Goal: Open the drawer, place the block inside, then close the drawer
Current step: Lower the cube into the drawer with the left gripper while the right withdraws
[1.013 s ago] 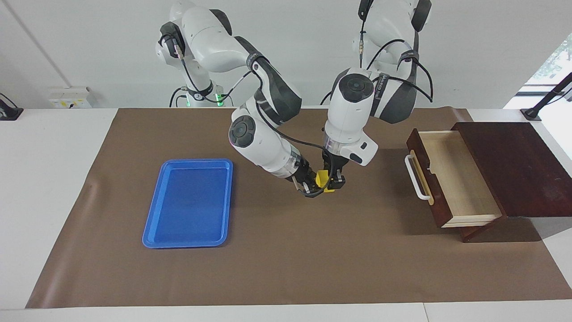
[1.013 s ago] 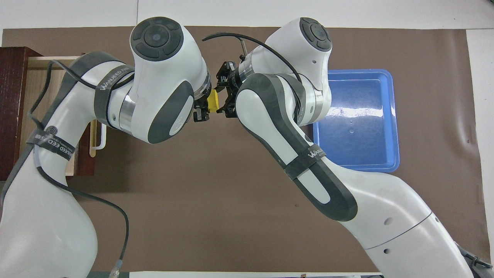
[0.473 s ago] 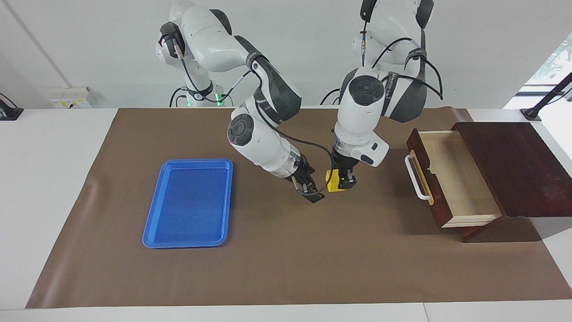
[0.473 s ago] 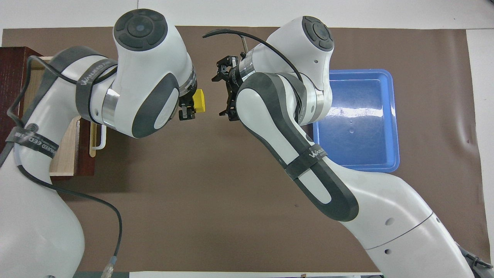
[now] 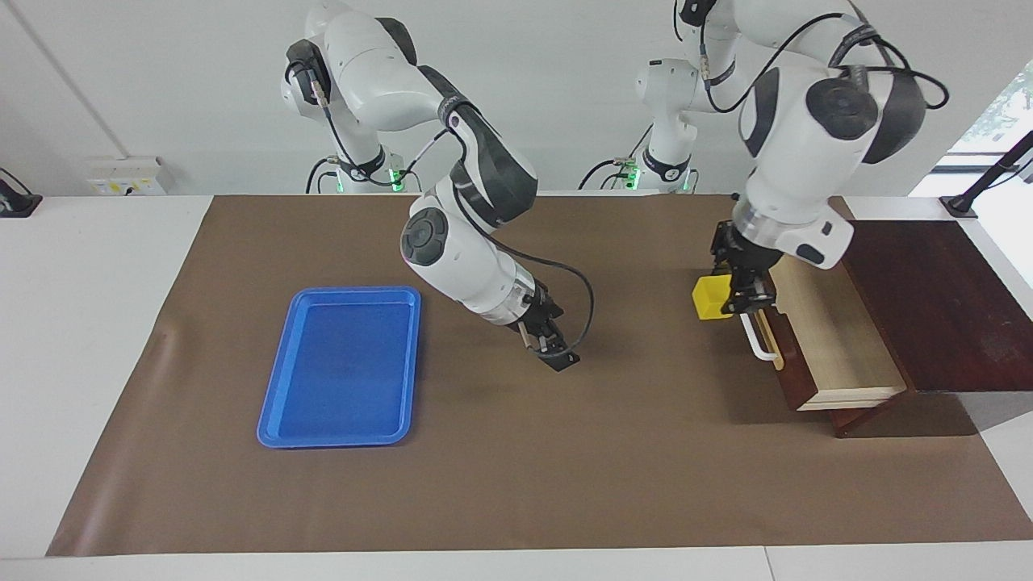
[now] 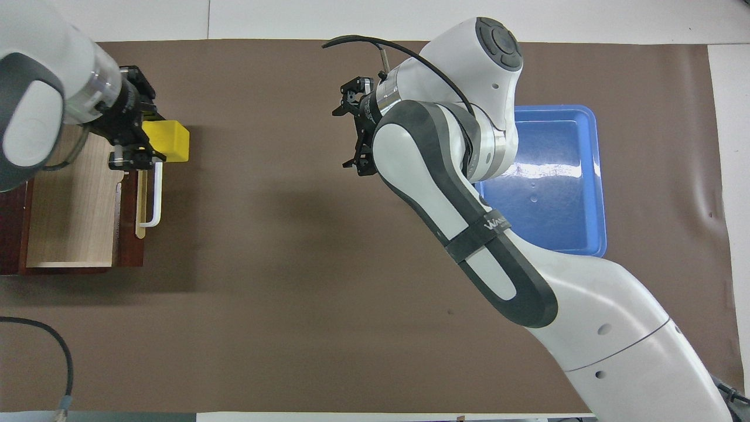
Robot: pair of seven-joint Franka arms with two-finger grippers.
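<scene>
Next, I release the yellow block with my left gripper on the drawer's light wood bottom just behind the drawer's front panel (image 6: 94, 176). The block is now above the panel and handle.
The yellow block (image 5: 710, 297) is held in my left gripper (image 5: 736, 300), which is shut on it in the air over the front panel and white handle (image 5: 754, 335) of the drawer (image 5: 831, 331). The drawer stands pulled out of its dark box (image 5: 928, 298), its light wood inside showing nothing in it. In the overhead view the block (image 6: 169, 140) sticks out of the left gripper (image 6: 146, 133) above the handle (image 6: 153, 202) and the drawer (image 6: 70, 205). My right gripper (image 5: 553, 353) is open and empty over the middle of the mat, also in the overhead view (image 6: 345, 138).
A flat blue tray (image 5: 339, 367) with nothing in it lies on the brown mat (image 5: 565, 468) toward the right arm's end of the table; it also shows in the overhead view (image 6: 556, 234). The dark box sits at the left arm's end.
The right gripper let go of the block and stayed over the mat's middle. The left gripper took the block and carried it, rising, to over the drawer's front.
</scene>
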